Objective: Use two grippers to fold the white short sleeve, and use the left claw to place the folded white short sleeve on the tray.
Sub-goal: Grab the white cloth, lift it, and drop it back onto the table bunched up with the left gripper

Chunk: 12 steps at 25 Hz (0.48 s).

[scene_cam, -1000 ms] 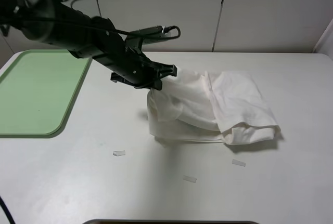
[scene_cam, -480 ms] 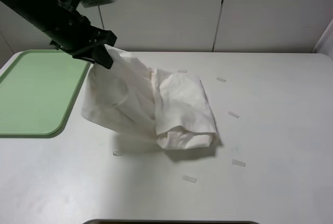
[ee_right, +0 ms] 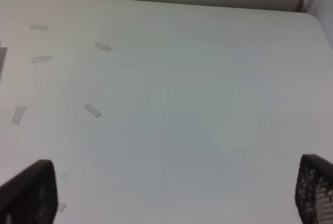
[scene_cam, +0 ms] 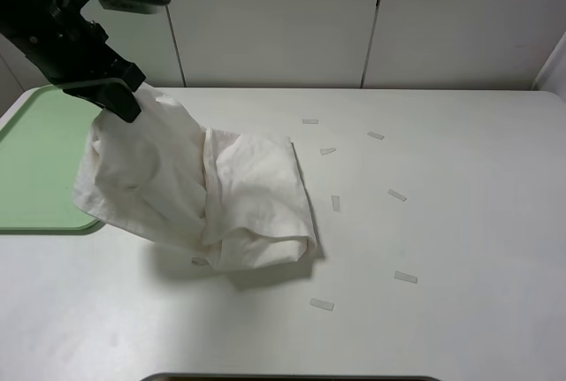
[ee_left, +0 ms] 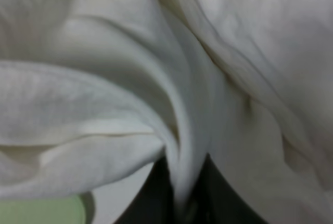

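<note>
The robot's left gripper needs to release the white short sleeve's raised end, now hanging bunched from that claw, on top of the shirt's flat part (scene_cam: 272, 183) on the table.
The folded white short sleeve (scene_cam: 203, 195) hangs bunched from my left claw (scene_cam: 124, 105), which is shut on its upper left corner. The shirt's lower right part drags on the table, and its left part hangs over the right edge of the pale green tray (scene_cam: 35, 151). In the left wrist view the white short sleeve (ee_left: 156, 78) fills the picture, and a fold is pinched between the dark fingers (ee_left: 151, 198) of the left claw (ee_left: 182, 203). A corner of the tray (ee_left: 36, 211) shows beneath it. My right gripper (ee_right: 171, 193) stands wide open over bare table, holding nothing. It is out of the exterior view.
Several small pale tape strips (scene_cam: 396, 194) lie scattered on the white table (scene_cam: 442, 222), right of and in front of the shirt. Grey cabinet doors (scene_cam: 283, 19) stand behind the table. The right wrist view shows tape strips (ee_right: 92, 110) too.
My left claw has risen and carried the shirt leftward from the table's middle to the tray's right edge, uncovering several tape strips.
</note>
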Tool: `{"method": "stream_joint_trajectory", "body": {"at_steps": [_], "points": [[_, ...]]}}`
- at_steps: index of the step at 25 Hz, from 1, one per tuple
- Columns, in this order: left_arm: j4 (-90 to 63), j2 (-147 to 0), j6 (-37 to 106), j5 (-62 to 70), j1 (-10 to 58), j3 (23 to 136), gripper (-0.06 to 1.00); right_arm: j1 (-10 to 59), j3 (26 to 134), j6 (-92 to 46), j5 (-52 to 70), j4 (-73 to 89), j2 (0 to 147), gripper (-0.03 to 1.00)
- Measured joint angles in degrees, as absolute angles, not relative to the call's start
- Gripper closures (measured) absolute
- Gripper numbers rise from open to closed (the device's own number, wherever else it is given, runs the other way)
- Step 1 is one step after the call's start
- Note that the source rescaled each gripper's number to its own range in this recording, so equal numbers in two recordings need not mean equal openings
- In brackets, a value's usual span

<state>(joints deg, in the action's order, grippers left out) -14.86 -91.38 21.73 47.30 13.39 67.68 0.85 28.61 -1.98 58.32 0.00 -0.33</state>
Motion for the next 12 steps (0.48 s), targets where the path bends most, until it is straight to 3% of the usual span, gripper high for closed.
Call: {"method": "stream_joint_trajectory", "body": {"at_steps": [6,12], "points": [[-14.7,-91.6,21.7,46.1,15.0,67.7,0.94,0.8,28.6,-2.0,58.3,0.0,-0.3,-0.03],[-14.7,-91.6,21.7,40.0,22.9,67.7,0.94,0.8,28.6,-2.0,58.3,0.0,-0.3,-0.03]]}}
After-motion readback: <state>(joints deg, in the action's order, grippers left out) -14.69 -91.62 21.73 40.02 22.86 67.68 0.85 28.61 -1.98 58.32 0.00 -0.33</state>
